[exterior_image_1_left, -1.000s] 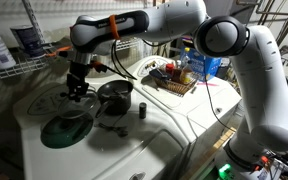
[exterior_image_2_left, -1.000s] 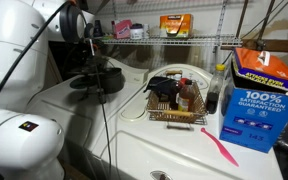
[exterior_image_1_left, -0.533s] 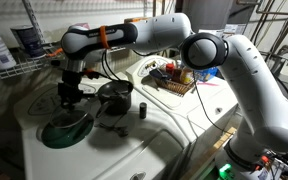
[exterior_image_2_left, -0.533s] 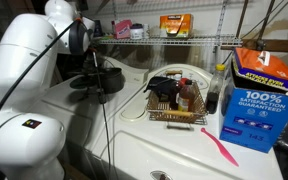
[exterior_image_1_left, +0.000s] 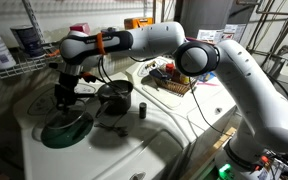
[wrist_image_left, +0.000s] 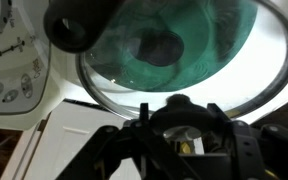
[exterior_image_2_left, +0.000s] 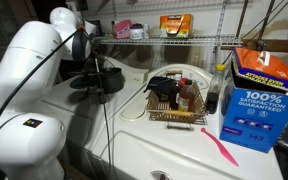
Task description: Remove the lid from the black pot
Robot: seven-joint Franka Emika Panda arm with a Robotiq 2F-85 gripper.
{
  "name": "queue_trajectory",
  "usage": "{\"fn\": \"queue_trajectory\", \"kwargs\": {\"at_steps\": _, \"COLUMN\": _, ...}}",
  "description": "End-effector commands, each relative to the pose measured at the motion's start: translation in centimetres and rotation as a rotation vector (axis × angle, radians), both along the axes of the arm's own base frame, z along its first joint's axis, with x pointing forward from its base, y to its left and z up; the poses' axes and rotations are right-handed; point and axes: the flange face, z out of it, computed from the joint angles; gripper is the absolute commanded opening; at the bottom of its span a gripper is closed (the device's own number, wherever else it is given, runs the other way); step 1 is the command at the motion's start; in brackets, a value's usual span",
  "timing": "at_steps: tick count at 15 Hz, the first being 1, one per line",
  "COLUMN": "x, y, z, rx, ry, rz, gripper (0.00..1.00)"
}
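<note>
I should let go of the see-through lid on top of the large dark green disc (exterior_image_1_left: 67, 129) (wrist_image_left: 164, 48). The lid is now held low over that disc.
The black pot (exterior_image_1_left: 115, 94) stands uncovered on the white appliance top; it also shows in an exterior view (exterior_image_2_left: 102, 80). My gripper (exterior_image_1_left: 64, 98) is left of the pot, low over the large dark green disc (exterior_image_1_left: 64, 130). In the wrist view my gripper (wrist_image_left: 179, 112) is shut on the dark centre knob of the see-through lid (wrist_image_left: 219, 65). The green disc shows through the lid. The lid is plain to see in one exterior view but hard to make out in the other.
A wicker basket of bottles (exterior_image_1_left: 174, 80) stands right of the pot and also shows in an exterior view (exterior_image_2_left: 174, 100). A small black cylinder (exterior_image_1_left: 142, 108) stands near the pot. A wire shelf (exterior_image_1_left: 9, 65) is at the left. A blue box (exterior_image_2_left: 259, 95) and a pink utensil (exterior_image_2_left: 221, 148) are at the right.
My gripper has moved left, away from the pot, to over the green disc, with the lid in it. The pot has not moved.
</note>
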Motion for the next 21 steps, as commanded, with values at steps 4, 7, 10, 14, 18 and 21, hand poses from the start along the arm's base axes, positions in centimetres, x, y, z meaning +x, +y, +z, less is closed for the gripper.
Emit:
{"fn": "queue_trajectory", "kwargs": {"at_steps": 4, "x": 1.3, "y": 0.9, "z": -1.6, "rx": 0.085, "ry": 0.022, "rz": -0.152, "gripper": 0.34}}
{"fn": "queue_trajectory", "kwargs": {"at_steps": 7, "x": 1.6, "y": 1.0, "z": -2.3, "rx": 0.091, "ry": 0.006, "rz": -0.222, "gripper": 0.34}}
{"fn": "queue_trajectory", "kwargs": {"at_steps": 10, "x": 1.7, "y": 0.9, "z": -3.2, "rx": 0.101, "ry": 0.014, "rz": -0.265, "gripper": 0.34}}
{"fn": "queue_trajectory", "kwargs": {"at_steps": 14, "x": 1.3, "y": 0.8, "z": -4.5, "rx": 0.067, "ry": 0.036, "rz": -0.236, "gripper": 0.34}}
{"fn": "queue_trajectory", "kwargs": {"at_steps": 18, "x": 0.8, "y": 0.5, "z": -5.2, "rx": 0.039, "ry": 0.057, "rz": -0.196, "gripper": 0.34}}
{"fn": "queue_trajectory", "kwargs": {"at_steps": 21, "x": 0.6, "y": 0.2, "z": -5.5, "rx": 0.02, "ry": 0.068, "rz": -0.186, "gripper": 0.34}}
